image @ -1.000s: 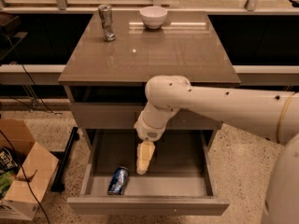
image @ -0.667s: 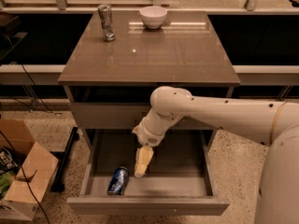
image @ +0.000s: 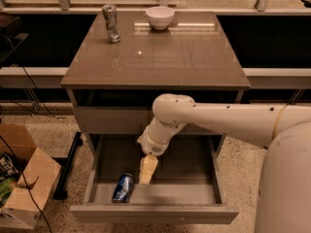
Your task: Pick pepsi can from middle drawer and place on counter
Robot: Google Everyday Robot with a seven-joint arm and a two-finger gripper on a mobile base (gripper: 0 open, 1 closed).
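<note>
I will next move my gripper over to the back half [image: 125,182] of the pepsi can in the open middle drawer and then close it there.
The pepsi can [image: 123,187], blue with silver ends, lies on its side on the pale floor of the open middle drawer [image: 155,213], toward the front left. My gripper [image: 146,171] hangs over the drawer floor, just right of the can and slightly behind it, apart from it. The white arm reaches in from the right. The counter [image: 160,52] is the glossy grey-brown top above.
A plain silver can [image: 110,23] and a white bowl [image: 160,17] stand at the back of the counter. A closed grey drawer front [image: 109,119] is above the open drawer. A cardboard box [image: 22,178] sits on the floor at left.
The arm has shifted left and lower, bringing the gripper nearer the can. The can has not moved.
</note>
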